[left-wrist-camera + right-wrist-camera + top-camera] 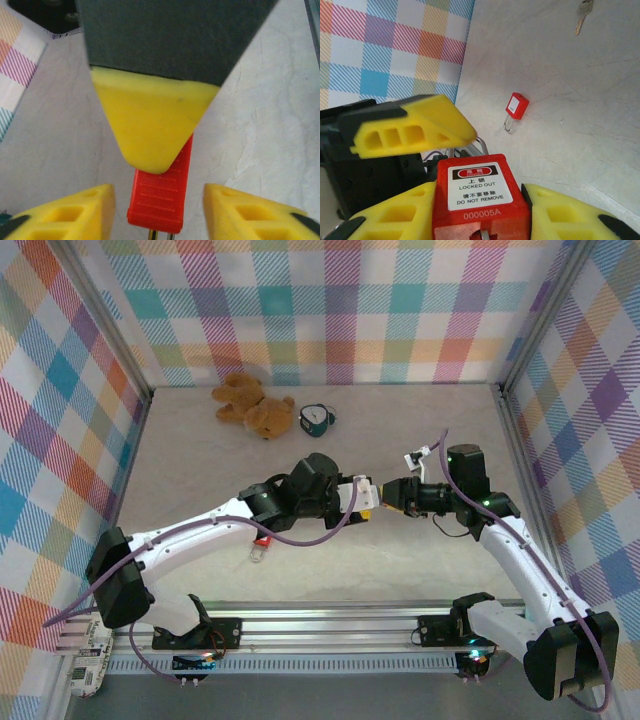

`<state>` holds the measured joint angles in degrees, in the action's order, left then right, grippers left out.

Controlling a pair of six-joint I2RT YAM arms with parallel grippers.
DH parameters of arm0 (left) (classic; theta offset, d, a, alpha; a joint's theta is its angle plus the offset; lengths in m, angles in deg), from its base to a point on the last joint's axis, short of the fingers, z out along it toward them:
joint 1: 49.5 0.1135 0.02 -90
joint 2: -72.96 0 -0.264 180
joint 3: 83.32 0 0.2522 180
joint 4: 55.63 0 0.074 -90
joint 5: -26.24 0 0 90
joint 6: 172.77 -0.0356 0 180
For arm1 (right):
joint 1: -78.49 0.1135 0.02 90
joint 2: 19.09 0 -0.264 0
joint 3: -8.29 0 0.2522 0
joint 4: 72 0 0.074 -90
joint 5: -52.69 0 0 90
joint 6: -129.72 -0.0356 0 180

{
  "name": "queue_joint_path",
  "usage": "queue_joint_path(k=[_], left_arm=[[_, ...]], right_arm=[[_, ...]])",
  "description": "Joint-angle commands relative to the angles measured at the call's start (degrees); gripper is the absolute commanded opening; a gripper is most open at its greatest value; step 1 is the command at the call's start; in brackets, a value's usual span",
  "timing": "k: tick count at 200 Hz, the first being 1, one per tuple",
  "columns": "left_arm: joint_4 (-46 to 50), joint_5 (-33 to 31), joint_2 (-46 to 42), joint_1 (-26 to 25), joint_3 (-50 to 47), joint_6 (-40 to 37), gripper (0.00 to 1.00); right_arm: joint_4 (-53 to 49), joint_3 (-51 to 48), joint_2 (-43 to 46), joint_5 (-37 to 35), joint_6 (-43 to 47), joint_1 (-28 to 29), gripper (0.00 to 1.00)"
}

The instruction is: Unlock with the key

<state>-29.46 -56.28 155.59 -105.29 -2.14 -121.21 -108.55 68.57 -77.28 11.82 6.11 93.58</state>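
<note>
The padlock is pinched by its narrow sides in my right gripper, so my left gripper needs to hold the padlock while my right gripper takes it across the white label (479, 185).
A red padlock (481, 197) with a white "LOCKED OUT" label is held above the table, and my right gripper (480, 215) is shut on its body. In the left wrist view the same padlock (162, 192) hangs between the yellow fingers (92, 212) of my left gripper (159, 217), which is open with a gap on each side. Its silver shackle points towards the left gripper. The two grippers meet nose to nose at mid-table (375, 495). The key (582, 14), small and silvery, lies on the table far from both grippers.
A second red padlock (262, 543) lies flat on the table under the left arm, seen too from the right wrist (516, 106). A teddy bear (250, 405) and a small alarm clock (318, 418) sit at the back. Checked walls close in three sides.
</note>
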Motion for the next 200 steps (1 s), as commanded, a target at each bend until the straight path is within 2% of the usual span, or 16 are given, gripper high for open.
queue_joint_path(k=[1,27,49,58,70,84,101,140,184,200], left_arm=[[-1.9,0.9,0.6,-0.2,0.4,0.4,0.39],[-2.8,0.2,0.7,-0.2,-0.8,0.7,0.28],[-3.6,-0.7,0.5,-0.2,-1.2,0.9,0.24],[-4.2,-1.8,0.4,-0.2,-1.5,1.1,0.21],[-5.6,-3.8,-0.2,-0.2,-2.3,1.3,0.2],[-9.5,-7.0,-1.4,-0.3,-4.7,1.3,0.19],[-16.4,-13.9,-2.9,-1.5,-8.7,-1.7,0.18],[-35.1,-30.5,-1.8,-6.0,-16.2,-18.1,0.16],[-50.5,-37.6,2.9,-8.7,-19.1,-30.8,0.13],[-52.4,-38.7,5.3,-9.6,-19.1,-34.3,0.12]], right_arm=[[0.7,2.6,0.1,1.5,0.6,0.5,0.22],[1.9,2.2,0.0,1.6,-0.3,0.6,0.21],[2.8,1.8,0.0,1.1,-1.3,0.7,0.23],[2.7,1.8,0.1,0.0,-2.1,0.7,0.33],[1.0,2.1,0.6,-2.9,-2.8,0.7,0.54],[-1.5,2.5,2.0,-8.7,-4.5,0.7,0.63],[-0.9,1.0,3.9,-13.4,-11.5,0.7,0.7],[1.2,-3.9,8.1,-20.7,-25.2,0.9,0.72],[4.9,-6.7,8.6,-20.0,-33.0,2.4,0.73],[7.1,-7.8,9.3,-20.0,-35.0,2.8,0.74]])
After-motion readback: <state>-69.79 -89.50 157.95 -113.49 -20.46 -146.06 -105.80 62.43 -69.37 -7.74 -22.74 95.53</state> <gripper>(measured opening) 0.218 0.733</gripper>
